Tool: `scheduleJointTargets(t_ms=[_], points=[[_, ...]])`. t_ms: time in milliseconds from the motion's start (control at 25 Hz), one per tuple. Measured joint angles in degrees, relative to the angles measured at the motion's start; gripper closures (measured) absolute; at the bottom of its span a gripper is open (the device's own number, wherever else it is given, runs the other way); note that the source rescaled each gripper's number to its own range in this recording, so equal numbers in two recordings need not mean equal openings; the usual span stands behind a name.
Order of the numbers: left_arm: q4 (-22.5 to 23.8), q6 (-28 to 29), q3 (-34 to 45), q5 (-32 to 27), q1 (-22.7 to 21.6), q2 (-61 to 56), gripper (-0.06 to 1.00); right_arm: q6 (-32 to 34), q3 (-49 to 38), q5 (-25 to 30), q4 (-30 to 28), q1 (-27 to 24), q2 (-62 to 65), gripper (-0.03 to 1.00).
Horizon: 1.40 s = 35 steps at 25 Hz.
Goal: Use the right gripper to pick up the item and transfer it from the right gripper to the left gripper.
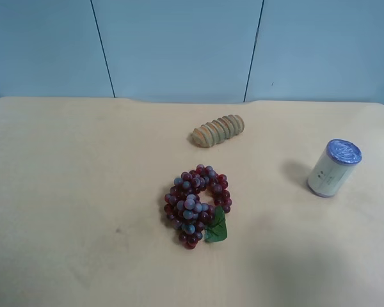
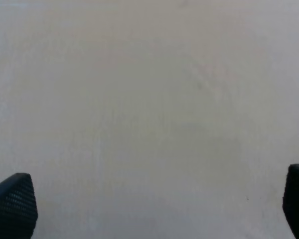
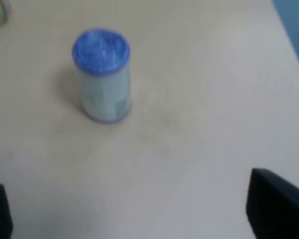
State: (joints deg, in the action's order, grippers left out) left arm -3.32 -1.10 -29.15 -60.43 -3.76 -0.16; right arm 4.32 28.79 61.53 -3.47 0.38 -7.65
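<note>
My right gripper is to go to the cream-white can next and close on the blue-purple lid (image 1: pixel 344 152) at its top.
The item, a cream-white can (image 1: pixel 333 168) with a shiny blue-purple lid, stands upright on the table at the exterior high view's right. It also shows in the right wrist view (image 3: pixel 101 75), ahead of my right gripper (image 3: pixel 134 209). That gripper is open and empty, with only its two black fingertips (image 3: pixel 276 204) in view, well apart from the can. My left gripper (image 2: pixel 154 209) is open and empty over bare table, its fingertips (image 2: pixel 12 206) at the frame's corners. Neither arm shows in the exterior high view.
A ribbed wooden piece (image 1: pixel 218 130) lies at the table's back middle. A bunch of red-purple grapes (image 1: pixel 197 204) with a green leaf lies in the middle. The tan table (image 1: pixel 70 192) ends at a blue wall behind.
</note>
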Motion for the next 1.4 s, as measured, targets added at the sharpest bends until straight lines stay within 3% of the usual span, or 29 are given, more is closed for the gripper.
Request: scheduleJointTargets(t_ms=[240,560,800,1400], points=[[0.0,0.0,0.0,0.0,0.0,0.0,-0.06,2.5,6.1,-3.0,0.1,0.0,-15.5,0.07],[0.0,0.0,0.0,0.0,0.0,0.0,-0.06,8.3,18.5,-3.0,-1.3,0.0,-40.1,0.07],[0.0,0.0,0.0,0.0,0.0,0.0,-0.06,8.0,26.2,-2.9,-0.5,0.0,-56.6,0.07],[0.0,0.0,0.0,0.0,0.0,0.0,-0.06,3.6,29.0,-3.7,2.8,-3.9,-73.3,0.07]])
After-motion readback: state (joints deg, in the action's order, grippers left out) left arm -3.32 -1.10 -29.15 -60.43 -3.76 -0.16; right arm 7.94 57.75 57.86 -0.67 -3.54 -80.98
